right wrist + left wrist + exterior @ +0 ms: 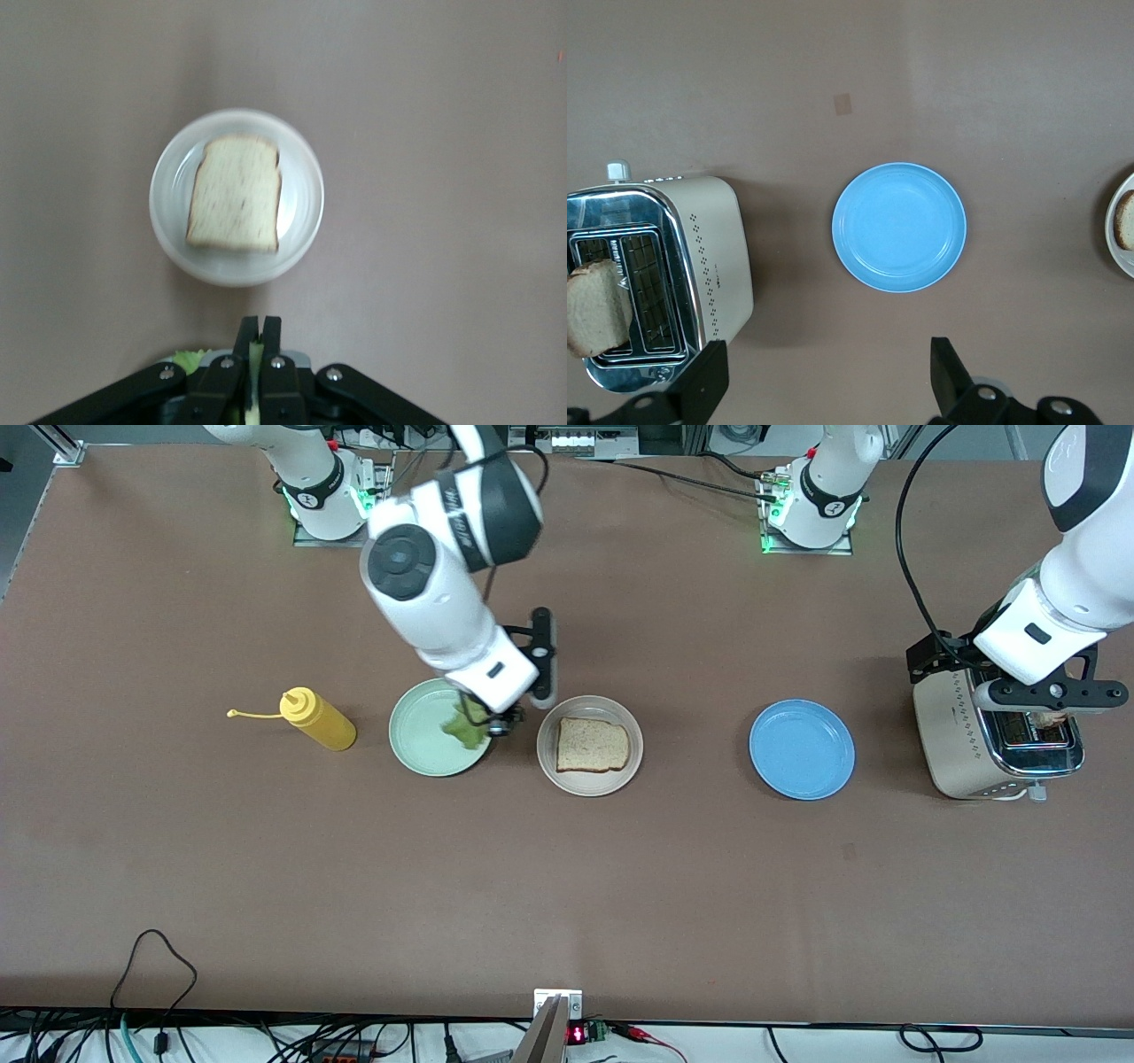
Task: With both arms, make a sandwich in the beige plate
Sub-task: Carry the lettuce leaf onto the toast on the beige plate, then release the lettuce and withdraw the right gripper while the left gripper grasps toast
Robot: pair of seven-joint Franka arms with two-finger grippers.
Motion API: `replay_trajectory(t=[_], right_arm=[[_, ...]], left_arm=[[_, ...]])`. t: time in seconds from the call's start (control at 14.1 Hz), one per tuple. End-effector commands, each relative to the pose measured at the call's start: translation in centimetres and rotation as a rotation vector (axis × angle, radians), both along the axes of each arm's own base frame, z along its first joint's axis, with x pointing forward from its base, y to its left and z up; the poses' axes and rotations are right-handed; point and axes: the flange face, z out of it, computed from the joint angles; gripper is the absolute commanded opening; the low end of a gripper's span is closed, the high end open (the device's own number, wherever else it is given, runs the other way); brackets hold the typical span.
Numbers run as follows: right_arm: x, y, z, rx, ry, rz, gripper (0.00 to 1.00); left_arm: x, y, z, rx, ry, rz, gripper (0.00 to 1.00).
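Next, I let go of the lettuce leaf with my right gripper on the bread slice [581,749] [240,212], slightly toward the mint-green plate.
The beige plate [589,779] holds one slice of untoasted bread [592,745]; both also show in the right wrist view, plate [168,177] and bread [236,205]. My right gripper [493,723] is over the rim of the mint-green plate [416,731], shut on a crinkled green lettuce leaf [462,729]. The leaf shows between its shut fingers [258,332]. My left gripper [1050,698] hangs open and empty over the toaster [952,735]. A second bread slice [594,305] stands in a toaster slot. The open left gripper [824,381] shows in its wrist view.
A blue plate [802,749] lies between the beige plate and the toaster; it also shows in the left wrist view [899,226]. A yellow squeeze bottle [317,719] stands upright beside the mint-green plate, toward the right arm's end of the table.
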Motion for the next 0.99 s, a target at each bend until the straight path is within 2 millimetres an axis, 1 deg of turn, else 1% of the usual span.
replay_trajectory(t=[0.0, 0.14, 0.21, 0.28, 0.43, 0.64, 0.78, 0.92], right_arm=[[-0.7, 3.3, -3.6, 0.036, -0.051, -0.028, 0.00], [-1.2, 5.2, -7.0, 0.048, -0.090, -0.032, 0.00], [-1.4, 5.7, -8.3, 0.048, -0.097, -0.050, 0.00], [-1.7, 6.3, -10.0, 0.037, -0.098, -0.063, 0.00], [-2.2, 7.1, -11.8, 0.037, -0.108, -0.076, 0.00], [-3.5, 9.1, -14.0, 0.080, -0.136, -0.122, 0.00], [-4.2, 10.1, -15.5, 0.101, -0.165, -0.144, 0.00], [-4.6, 10.7, -17.1, 0.117, -0.187, -0.166, 0.00]], left_arm=[[-0.2, 0.0, 0.5, -0.013, 0.005, -0.005, 1.00], [-0.2, 0.0, 0.6, -0.013, 0.004, -0.005, 1.00], [-0.2, 0.0, 0.6, -0.013, 0.005, -0.005, 1.00], [-0.2, 0.0, 0.6, -0.013, 0.005, -0.005, 1.00], [-0.2, 0.0, 0.6, -0.013, 0.005, -0.005, 1.00], [-0.2, 0.0, 0.6, -0.013, 0.005, -0.005, 1.00], [-0.2, 0.1, 0.5, -0.013, 0.007, -0.004, 1.00], [-0.1, 0.9, 0.4, -0.013, 0.008, 0.009, 1.00]])
